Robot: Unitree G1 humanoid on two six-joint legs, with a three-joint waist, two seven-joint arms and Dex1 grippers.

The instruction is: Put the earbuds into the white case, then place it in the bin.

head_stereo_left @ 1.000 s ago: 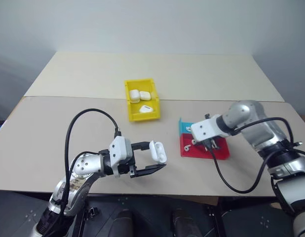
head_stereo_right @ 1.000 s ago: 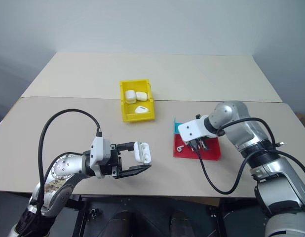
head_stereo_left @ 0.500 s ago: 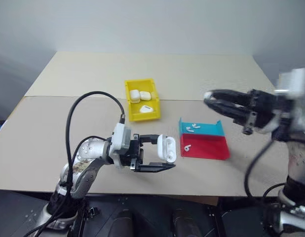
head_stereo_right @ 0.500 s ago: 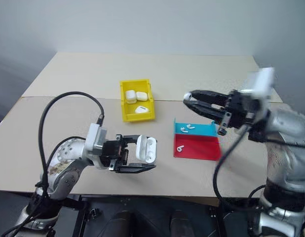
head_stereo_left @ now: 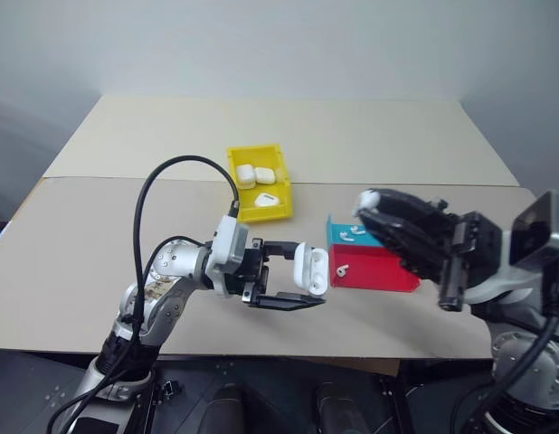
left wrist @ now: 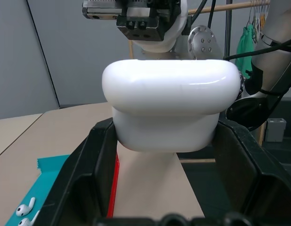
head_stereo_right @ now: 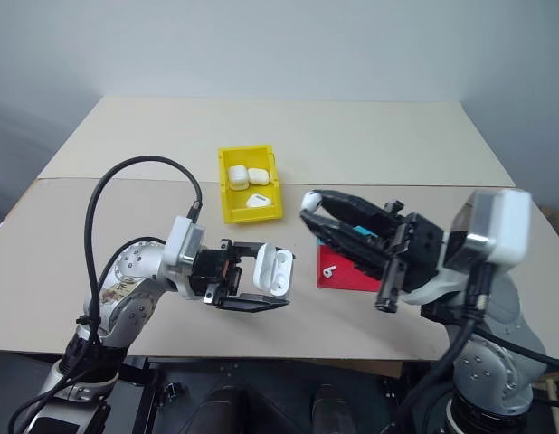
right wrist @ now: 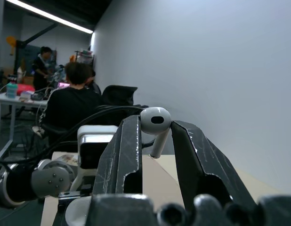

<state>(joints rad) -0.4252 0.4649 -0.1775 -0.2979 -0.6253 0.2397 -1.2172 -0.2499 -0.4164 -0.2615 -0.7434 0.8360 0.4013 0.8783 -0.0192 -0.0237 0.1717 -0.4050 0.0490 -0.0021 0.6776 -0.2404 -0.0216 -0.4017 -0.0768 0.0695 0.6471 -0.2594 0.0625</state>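
Note:
Next, my right gripper releases the earbud in the upper slot of the white case [head_stereo_left: 317, 255], which my left gripper is holding for it.
My left gripper [head_stereo_left: 302, 275] is shut on the white case [head_stereo_left: 309, 268], held above the table's front part with its lid flipped open toward the left. The case [left wrist: 168, 104] sits between the two black fingers [left wrist: 82, 181]. My right gripper [right wrist: 155, 131] is shut on one earbud [right wrist: 156, 121], pinched at the fingertips. That gripper [head_stereo_right: 310, 202] hangs raised in the air, pointing left, a little to the right of and above the case. More earbuds [head_stereo_left: 342, 269] lie in the red and blue tray [head_stereo_left: 379, 274]. The yellow bin [head_stereo_left: 235, 195] stands behind the case.
The bin holds three other white cases [head_stereo_left: 246, 174]. Behind the right gripper, the red and blue tray lies on the table at right of centre. A black cable [head_stereo_left: 171, 194] loops above my left arm. People sit at desks [right wrist: 70, 101] far off.
My right gripper has lifted off the tray with an earbud and swung up and back, now pointing left at the case. The left gripper has risen a little with the case.

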